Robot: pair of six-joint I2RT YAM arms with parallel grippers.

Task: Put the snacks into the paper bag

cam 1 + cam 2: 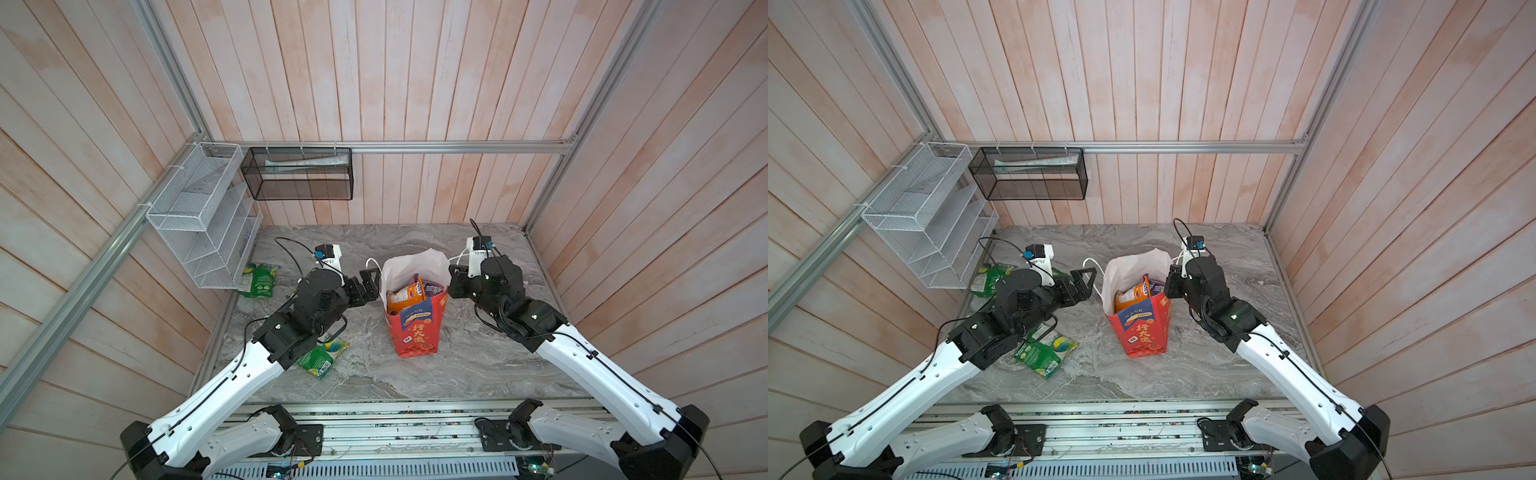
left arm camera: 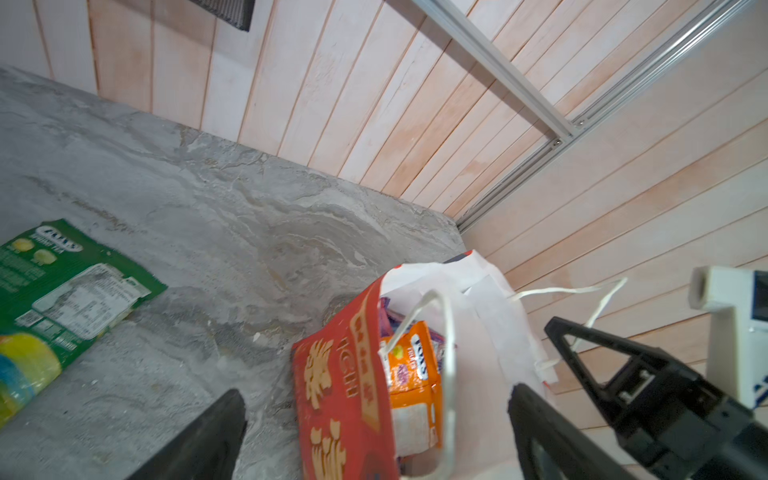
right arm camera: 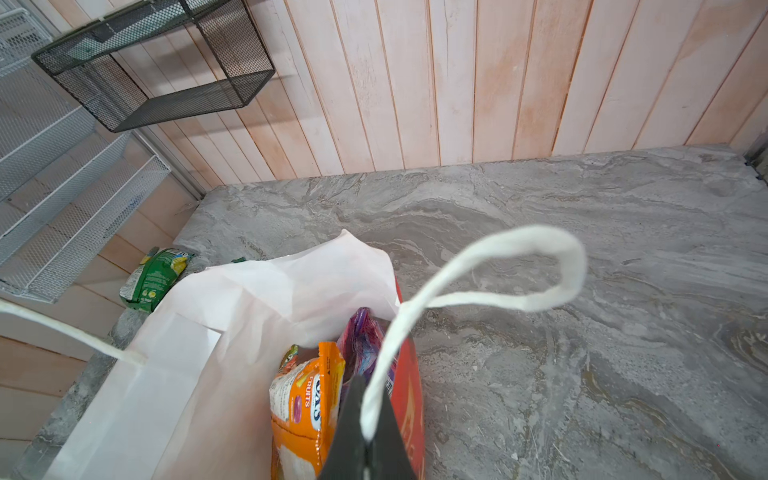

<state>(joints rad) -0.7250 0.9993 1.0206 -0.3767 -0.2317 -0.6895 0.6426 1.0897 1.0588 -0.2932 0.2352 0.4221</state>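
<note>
My right gripper is holding only the slack cord handle. It should open and pinch the paper bag's rim (image 3: 405, 366) to steady the bag before snacks go in.
The red paper bag (image 1: 417, 336) (image 1: 1144, 336) stands upright mid-table with its mouth open. An orange snack packet (image 1: 405, 295) (image 3: 303, 399) and a purple one (image 1: 432, 286) (image 3: 361, 336) stick up inside it. Three green snacks lie on the table: one (image 1: 259, 280) under the white rack, two under my left arm. My left gripper (image 1: 370, 286) (image 2: 376, 395) is open and holds nothing, just left of the bag's rim. My right gripper (image 1: 453, 282) (image 3: 368, 415) is shut on the bag's white cord handle (image 3: 519, 266) at the right rim.
A white wire rack (image 1: 199, 232) hangs on the left wall over the far green packet. A black mesh basket (image 1: 297, 174) hangs on the back wall. Wooden walls close in the grey marble table (image 1: 478, 365) on three sides.
</note>
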